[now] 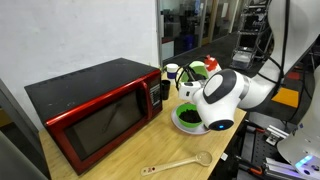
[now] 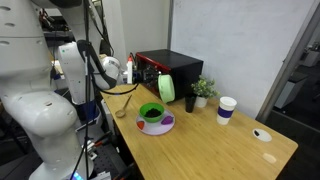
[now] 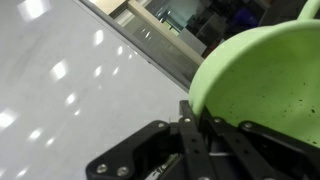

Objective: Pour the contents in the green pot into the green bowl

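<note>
The robot's gripper needs to release the green pot, now tipped just above the green bowl, on the bare table [image 1: 201, 92] behind the green bowl's plate, near the white cup.
The pale lime-green pot [image 2: 165, 88] is lifted and tipped on its side just above the wider green bowl [image 2: 152, 113], which holds dark contents. In an exterior view the pot [image 1: 189, 92] shows partly behind the white arm, above the bowl [image 1: 185, 119]. In the wrist view my gripper [image 3: 200, 125] is shut on the pot's rim [image 3: 262, 80], and the pot's inner wall carries only a few small specks.
The bowl rests on a white and purple plate [image 2: 165, 127]. A red microwave [image 1: 95, 112] stands beside it. A wooden spoon [image 1: 180, 163] lies near the table's front edge. A small plant [image 2: 203, 90], a black cup [image 2: 190, 101] and a white cup [image 2: 226, 109] stand nearby.
</note>
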